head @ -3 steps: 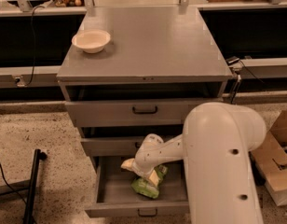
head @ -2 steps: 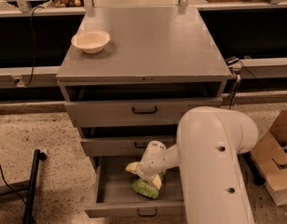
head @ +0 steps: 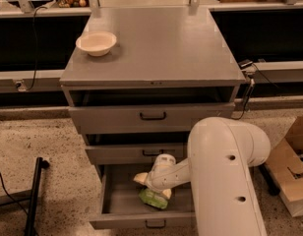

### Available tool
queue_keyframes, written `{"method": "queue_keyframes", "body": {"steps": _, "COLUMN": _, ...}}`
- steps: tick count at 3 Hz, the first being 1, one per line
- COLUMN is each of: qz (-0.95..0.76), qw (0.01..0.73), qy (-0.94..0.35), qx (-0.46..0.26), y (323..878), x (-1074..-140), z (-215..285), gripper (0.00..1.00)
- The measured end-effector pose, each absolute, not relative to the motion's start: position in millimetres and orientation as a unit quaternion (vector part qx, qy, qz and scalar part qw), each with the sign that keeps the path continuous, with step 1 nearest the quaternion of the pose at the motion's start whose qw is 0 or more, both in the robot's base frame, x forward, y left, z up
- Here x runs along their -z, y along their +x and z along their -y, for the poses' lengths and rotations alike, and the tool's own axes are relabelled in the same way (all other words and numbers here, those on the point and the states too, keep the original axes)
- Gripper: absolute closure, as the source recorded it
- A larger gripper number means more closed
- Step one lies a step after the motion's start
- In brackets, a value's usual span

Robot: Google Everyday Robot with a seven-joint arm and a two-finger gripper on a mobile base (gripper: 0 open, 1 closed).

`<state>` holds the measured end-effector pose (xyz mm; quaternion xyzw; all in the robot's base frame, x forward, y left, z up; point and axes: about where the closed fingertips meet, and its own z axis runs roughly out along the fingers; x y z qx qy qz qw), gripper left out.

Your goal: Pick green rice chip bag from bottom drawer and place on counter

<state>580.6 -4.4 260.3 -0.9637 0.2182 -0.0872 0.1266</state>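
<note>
Next, I close my gripper on the green rice chip bag's middle (head: 155,193), down in the open bottom drawer.
The green rice chip bag (head: 152,199) lies on the floor of the open bottom drawer (head: 119,208), near its middle. My gripper (head: 152,187) reaches down into that drawer from the right and sits right on top of the bag, covering its upper part. My white arm hides the drawer's right side. The counter (head: 161,43) is the grey top of the cabinet, well above the gripper.
A cream bowl (head: 96,43) stands at the counter's back left. The top drawer (head: 151,117) and middle drawer (head: 136,153) are pulled out slightly. A cardboard box (head: 289,173) sits on the floor at right, a black stand leg (head: 33,195) at left.
My arm has swung left and lower, and the gripper has sunk deeper into the bottom drawer onto the bag. The bag has stayed where it was.
</note>
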Motion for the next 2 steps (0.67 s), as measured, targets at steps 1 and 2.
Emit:
{"method": "queue_keyframes", "body": {"steps": 1, "qz": -0.228, "qw": 0.088, "qy": -0.966, "qx": 0.083, "y": 588.3, "x": -234.8, "z": 0.5, "gripper": 0.00}}
{"method": "queue_keyframes", "body": {"steps": 2, "qz": -0.234, "qw": 0.067, "qy": -0.966, "qx": 0.086, "y": 601.9, "x": -205.4, "z": 4.1, "gripper": 0.00}}
